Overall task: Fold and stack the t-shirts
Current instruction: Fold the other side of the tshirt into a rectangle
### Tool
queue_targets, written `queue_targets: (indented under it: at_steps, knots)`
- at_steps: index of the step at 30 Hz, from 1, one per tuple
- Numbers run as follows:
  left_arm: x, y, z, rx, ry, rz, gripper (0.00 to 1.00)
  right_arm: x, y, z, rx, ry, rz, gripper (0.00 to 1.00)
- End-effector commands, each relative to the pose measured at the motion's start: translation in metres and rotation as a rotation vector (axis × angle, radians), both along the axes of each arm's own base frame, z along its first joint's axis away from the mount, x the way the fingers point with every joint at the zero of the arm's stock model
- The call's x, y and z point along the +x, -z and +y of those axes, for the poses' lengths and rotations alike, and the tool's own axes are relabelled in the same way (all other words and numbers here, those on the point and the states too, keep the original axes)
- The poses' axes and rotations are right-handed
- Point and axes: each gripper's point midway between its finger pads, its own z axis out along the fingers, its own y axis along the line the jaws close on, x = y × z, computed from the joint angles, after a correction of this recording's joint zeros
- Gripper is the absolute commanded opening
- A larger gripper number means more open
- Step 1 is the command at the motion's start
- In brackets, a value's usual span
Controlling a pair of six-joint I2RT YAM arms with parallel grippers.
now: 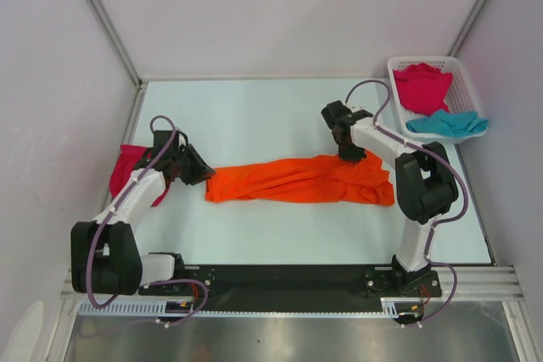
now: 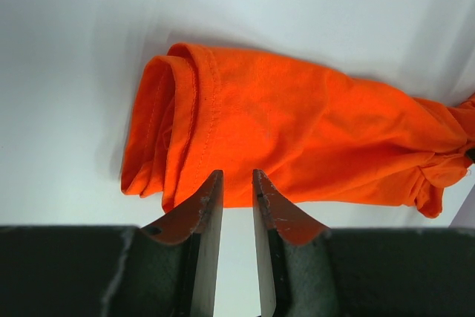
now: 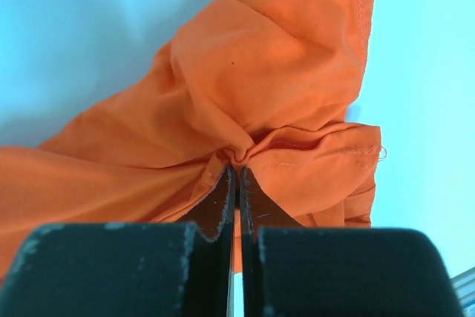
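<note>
My right gripper is pinching a gathered bunch of the orange t-shirt. Next, I open, take the t-shirt's hem (image 3: pixel 211 173) beside the bunch and pull it toward the near side.
An orange t-shirt (image 1: pixel 297 180) lies stretched in a long rumpled band across the middle of the table. Its rolled left end (image 2: pixel 178 124) lies just beyond the tips of my left gripper (image 2: pixel 236 177), which is open by a narrow gap with the shirt's edge and bare table showing between the fingers. My right gripper (image 3: pixel 237 170) is shut on a pinched bunch of the orange t-shirt (image 3: pixel 252 87) at its right end. In the top view the left gripper (image 1: pixel 199 171) is at the shirt's left end and the right gripper (image 1: pixel 349 154) at its upper right corner.
A magenta t-shirt (image 1: pixel 127 165) lies at the table's left edge, partly under my left arm. A white lattice basket (image 1: pixel 424 58) at the back right holds another magenta t-shirt (image 1: pixel 422 86) and a teal one (image 1: pixel 447 123). Walls close in on three sides.
</note>
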Motion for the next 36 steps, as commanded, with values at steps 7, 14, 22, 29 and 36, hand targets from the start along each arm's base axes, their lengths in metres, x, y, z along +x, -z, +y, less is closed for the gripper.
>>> queue_targets:
  at_steps: [7, 14, 22, 29, 36]
  knots:
    - [0.004, -0.009, -0.003, 0.000, 0.033, -0.045, 0.28, 0.002, -0.014, -0.003, 0.000, -0.004, -0.043, 0.00]
    - [0.004, -0.010, -0.003, 0.000, 0.033, -0.045, 0.28, 0.011, -0.031, 0.001, 0.010, -0.014, -0.071, 0.06]
    - [0.004, -0.009, -0.003, 0.000, 0.033, -0.043, 0.28, 0.009, -0.026, 0.003, 0.010, -0.021, -0.049, 0.30]
    - [0.005, -0.009, -0.003, 0.001, 0.034, -0.042, 0.28, 0.003, -0.021, 0.005, 0.015, -0.023, -0.043, 0.12]
    - [0.005, -0.007, -0.003, 0.001, 0.032, -0.039, 0.28, -0.005, -0.020, 0.007, 0.012, -0.025, -0.046, 0.00]
